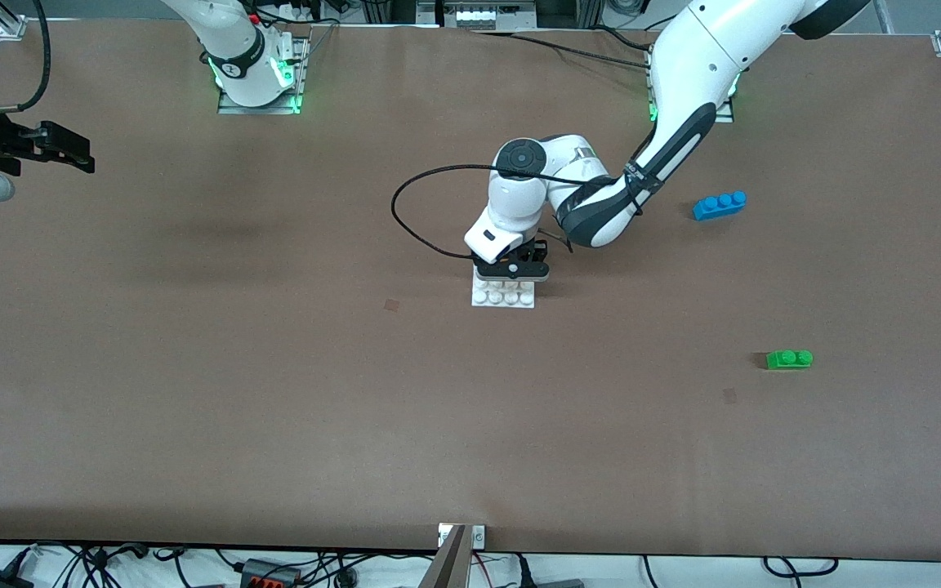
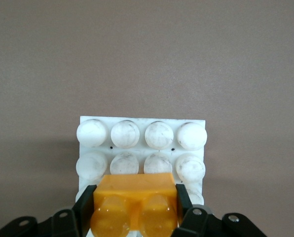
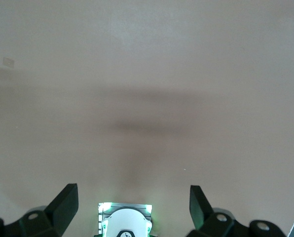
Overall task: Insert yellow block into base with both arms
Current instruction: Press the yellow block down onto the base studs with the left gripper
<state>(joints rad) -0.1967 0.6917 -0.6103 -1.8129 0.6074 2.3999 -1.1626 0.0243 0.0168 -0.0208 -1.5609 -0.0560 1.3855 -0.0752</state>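
The robot's left gripper needs to release the yellow block on the middle studs of the white base [image 1: 507, 261] [image 2: 136, 191], behind the base's front rows.
The white base [image 1: 503, 298] lies near the middle of the table. My left gripper [image 1: 511, 269] is low over the part of it farthest from the front camera. In the left wrist view the left gripper [image 2: 134, 207] is shut on the yellow block [image 2: 134, 190], its two studs facing the camera. The block sits over the middle studs of the base [image 2: 142, 136]; I cannot tell whether it touches them. In the front view the block is hidden by the hand. My right gripper [image 1: 70, 155] waits open and empty in the air at the right arm's end of the table, and its own view shows it [image 3: 133, 202] open.
A blue three-stud brick [image 1: 720, 205] and a green two-stud brick [image 1: 789, 358] lie toward the left arm's end of the table, the green one nearer the front camera. The right wrist view shows the right arm's base [image 3: 125, 224] and bare table.
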